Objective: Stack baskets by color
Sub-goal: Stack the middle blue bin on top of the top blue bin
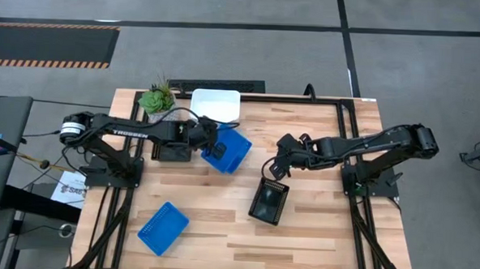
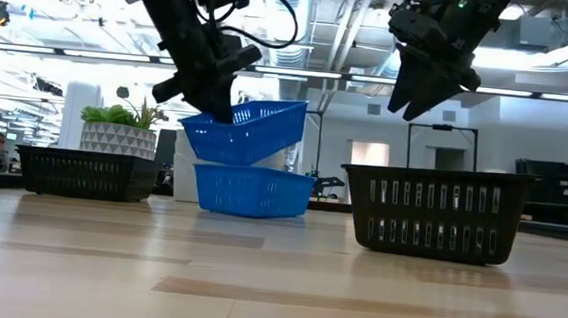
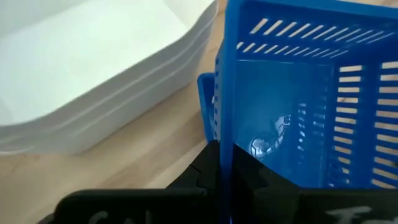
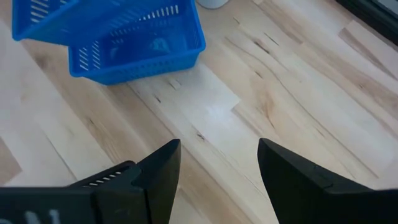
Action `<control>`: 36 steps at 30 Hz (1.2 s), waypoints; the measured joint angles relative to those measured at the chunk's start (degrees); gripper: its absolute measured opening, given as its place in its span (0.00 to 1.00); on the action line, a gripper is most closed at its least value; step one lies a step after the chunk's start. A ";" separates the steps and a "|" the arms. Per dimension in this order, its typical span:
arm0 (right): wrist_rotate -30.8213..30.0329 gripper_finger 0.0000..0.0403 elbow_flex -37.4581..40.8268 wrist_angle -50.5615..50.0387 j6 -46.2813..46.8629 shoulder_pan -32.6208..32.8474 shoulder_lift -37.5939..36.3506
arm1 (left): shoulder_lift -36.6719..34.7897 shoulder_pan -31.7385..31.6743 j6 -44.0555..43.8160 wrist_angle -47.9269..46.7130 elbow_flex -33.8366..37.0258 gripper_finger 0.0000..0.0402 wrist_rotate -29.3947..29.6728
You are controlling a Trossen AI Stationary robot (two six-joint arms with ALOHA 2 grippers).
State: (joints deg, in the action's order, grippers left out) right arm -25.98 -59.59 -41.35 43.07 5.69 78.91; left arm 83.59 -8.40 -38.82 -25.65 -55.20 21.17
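My left gripper will release the held blue basket inside the lower blue basket (image 1: 228, 157) near the stacked white baskets.
My left gripper (image 1: 210, 141) is shut on a bright blue basket (image 2: 251, 132), held tilted over a second blue basket (image 2: 252, 190) that stands on the table at centre back. A third blue basket (image 1: 163, 227) lies at the near left. Stacked white baskets (image 1: 215, 103) stand at the far edge. One black slotted basket (image 1: 269, 201) stands right of centre, and another (image 2: 87, 173) sits under my left arm. My right gripper (image 1: 281, 170) hangs open above the far end of the black basket right of centre, touching nothing. My left gripper pinches a slotted side wall (image 3: 225, 118) of the blue basket at its rim, one finger inside and one outside. It comes slanting down from the table's left. The basket hangs tilted close over the lower blue basket; whether the two touch I cannot tell.
A small green potted plant (image 1: 156, 98) stands at the far left beside the white stack. Bare wood lies along the near edge and at the right of the table (image 1: 324, 244).
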 joint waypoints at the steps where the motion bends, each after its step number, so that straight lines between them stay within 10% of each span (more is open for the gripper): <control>1: -0.04 0.59 0.01 0.03 0.01 -0.02 0.00 | 0.00 0.00 -0.23 -0.32 0.06 0.00 -0.18; 36: -0.05 0.59 0.00 -0.62 -0.24 -0.02 0.02 | 0.02 1.36 -3.94 -2.18 0.09 0.00 -4.98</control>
State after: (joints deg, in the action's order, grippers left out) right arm -26.03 -59.59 -41.97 42.83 5.67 78.94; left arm 83.61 -7.05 -42.76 -27.83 -55.11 16.18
